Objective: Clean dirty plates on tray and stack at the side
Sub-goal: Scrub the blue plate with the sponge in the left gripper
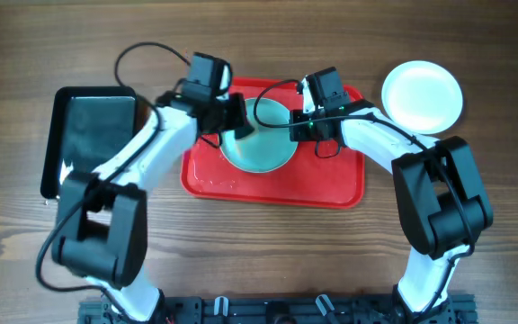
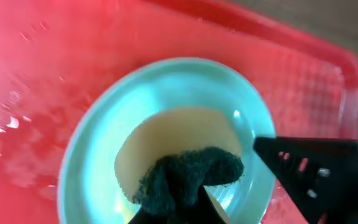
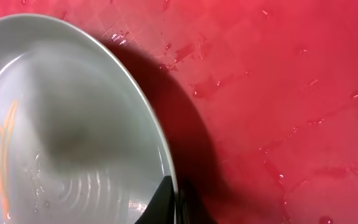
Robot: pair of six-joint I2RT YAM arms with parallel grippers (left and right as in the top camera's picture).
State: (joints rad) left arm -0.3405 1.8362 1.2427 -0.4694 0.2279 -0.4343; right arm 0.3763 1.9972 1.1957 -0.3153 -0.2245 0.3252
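Observation:
Next, I let go of the green and yellow sponge with my left gripper in the middle of the glossy black tray [image 1: 84, 143].
A pale turquoise plate [image 1: 263, 153] sits on the red tray [image 1: 331, 184]. My left gripper [image 1: 236, 126] is shut on a green and yellow sponge and holds it above the plate's inside [image 2: 166, 93], where a beige smear shows. My right gripper [image 1: 297, 126] is shut on the plate's right rim, with the rim [image 3: 166, 168] between its fingers [image 3: 174, 205]. A white plate [image 1: 423, 94] lies on the table right of the tray. Only one turquoise plate is in view.
A glossy black tray [image 1: 93, 135] lies left of the red tray. The red tray's surface is wet with droplets [image 3: 278, 93]. The right gripper's black finger shows in the left wrist view [image 2: 316, 168].

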